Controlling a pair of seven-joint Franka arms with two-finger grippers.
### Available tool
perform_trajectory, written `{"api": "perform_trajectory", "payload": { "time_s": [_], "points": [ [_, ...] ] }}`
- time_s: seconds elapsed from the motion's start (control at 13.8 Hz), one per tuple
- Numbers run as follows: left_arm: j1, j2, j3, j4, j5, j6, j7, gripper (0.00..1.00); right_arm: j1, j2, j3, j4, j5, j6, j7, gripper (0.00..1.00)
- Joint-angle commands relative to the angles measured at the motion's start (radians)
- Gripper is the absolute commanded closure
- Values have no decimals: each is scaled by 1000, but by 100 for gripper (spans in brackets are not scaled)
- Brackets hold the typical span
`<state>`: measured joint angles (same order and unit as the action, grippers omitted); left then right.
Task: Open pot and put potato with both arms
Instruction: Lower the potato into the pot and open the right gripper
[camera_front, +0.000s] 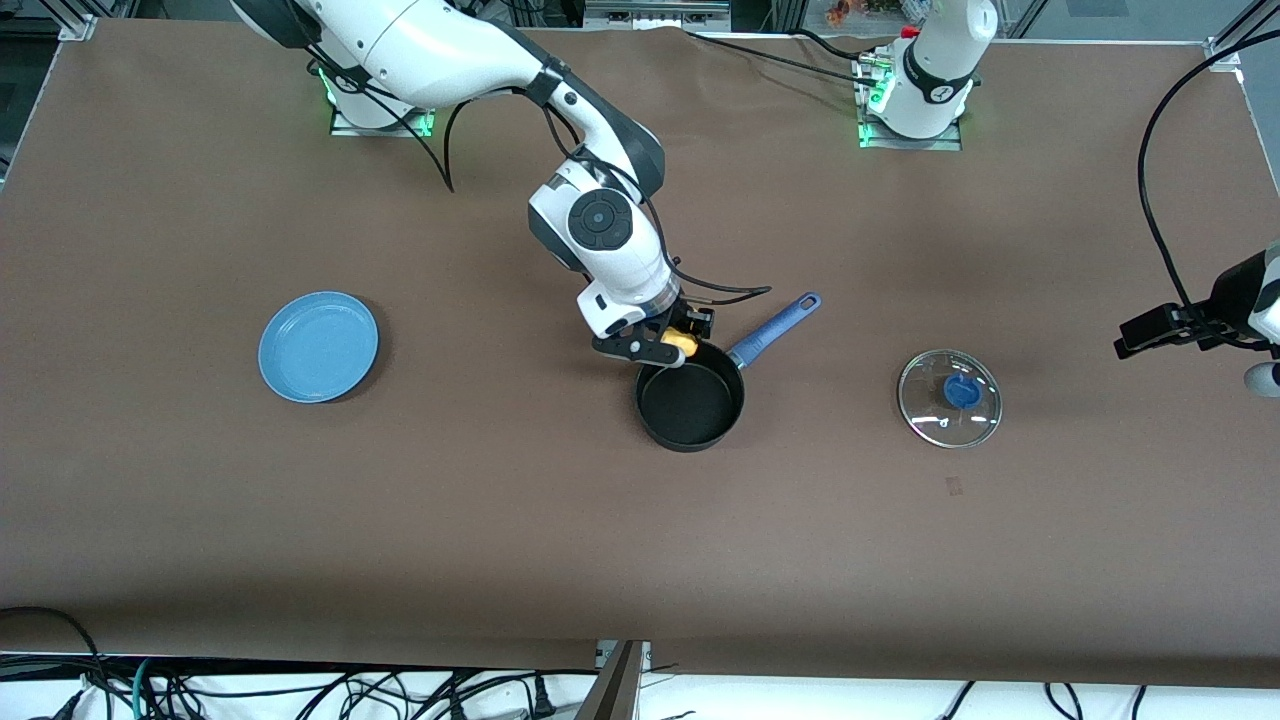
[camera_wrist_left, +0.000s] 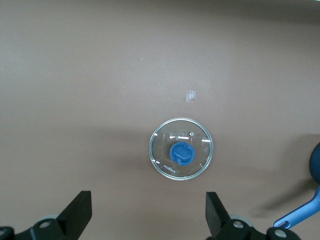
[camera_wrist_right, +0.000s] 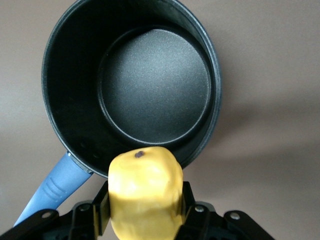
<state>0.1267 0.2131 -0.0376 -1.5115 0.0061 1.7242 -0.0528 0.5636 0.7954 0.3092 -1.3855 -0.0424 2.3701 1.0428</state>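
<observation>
Next, my right gripper should move the yellow potato farther over the black pot (camera_front: 698, 398) (camera_wrist_right: 132, 95), lower it a little and let it drop in. The potato is now just over the pot's rim.
The black pot (camera_front: 690, 402) with a long blue handle (camera_front: 775, 328) stands open and empty at the table's middle; it also shows in the right wrist view (camera_wrist_right: 132, 85). My right gripper (camera_front: 672, 343) is shut on the yellow potato (camera_front: 681, 342) and holds it just over the pot's rim; the potato fills the fingers in the right wrist view (camera_wrist_right: 145, 192). The glass lid (camera_front: 949, 397) with a blue knob lies flat on the table toward the left arm's end, also in the left wrist view (camera_wrist_left: 181, 155). My left gripper (camera_wrist_left: 149, 212) is open and empty, high above the table beside the lid.
A flat light-blue plate (camera_front: 319, 346) lies toward the right arm's end of the table. The pot's blue handle tip shows in the left wrist view (camera_wrist_left: 300, 212). Cables hang along the table's front edge.
</observation>
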Motion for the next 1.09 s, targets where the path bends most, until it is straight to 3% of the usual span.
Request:
{"api": "perform_trajectory", "payload": {
  "time_s": [0.0,0.51,0.87,0.94,1.02],
  "points": [
    [-2,-9,5,-3,-18,3,14,0,7,45,-15,45,2,54,6,67],
    [-4,-9,4,-4,-23,3,13,0,-2,59,-64,88,2,122,-10,66],
    [-4,-8,4,-6,-24,3,13,0,10,94,-64,88,1,173,-3,64],
    [-4,-8,4,-6,-24,3,13,0,10,94,-64,88,1,173,-6,61],
    [-4,-6,5,-6,-24,3,13,0,9,94,-64,88,1,173,-3,32]
  ]
}}
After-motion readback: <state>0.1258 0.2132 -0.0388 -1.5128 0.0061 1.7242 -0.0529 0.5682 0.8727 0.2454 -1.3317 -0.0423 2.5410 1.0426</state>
